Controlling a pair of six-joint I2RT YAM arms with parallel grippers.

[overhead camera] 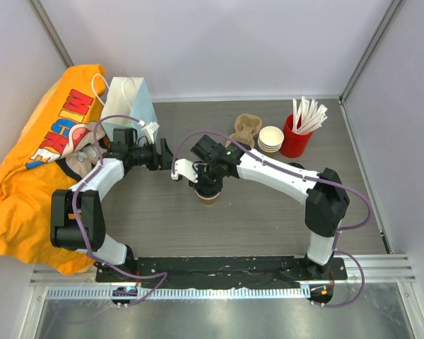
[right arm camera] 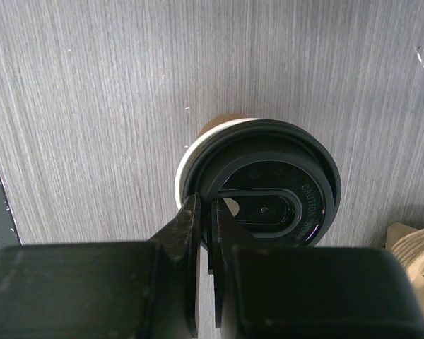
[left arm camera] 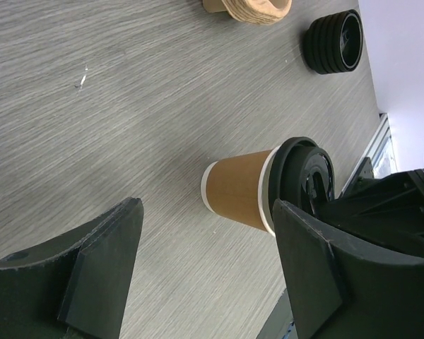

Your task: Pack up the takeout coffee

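Observation:
Next, I release the black lid from my right gripper on the white rim of the brown paper cup [overhead camera: 210, 192] [right arm camera: 256, 185].
The takeout coffee [overhead camera: 210, 197], a brown paper cup with a black lid, stands upright mid-table. In the right wrist view its lid [right arm camera: 268, 183] sits on the white rim, and my right gripper [right arm camera: 206, 206] is shut on the lid's near-left edge from above. In the left wrist view the cup [left arm camera: 237, 189] lies just beyond the fingertips. My left gripper [left arm camera: 206, 206] is open with nothing between its fingers, and in the top view this left gripper [overhead camera: 171, 158] is a little left of the cup.
A white paper bag [overhead camera: 131, 102] stands at the back left beside a draped orange cloth [overhead camera: 35, 162]. A cardboard carrier [overhead camera: 246, 129], stacked lidless cups [overhead camera: 271, 139] and a red cup of white sticks [overhead camera: 297, 134] sit at the back right. Stacked black lids [left arm camera: 332, 42] lie nearby.

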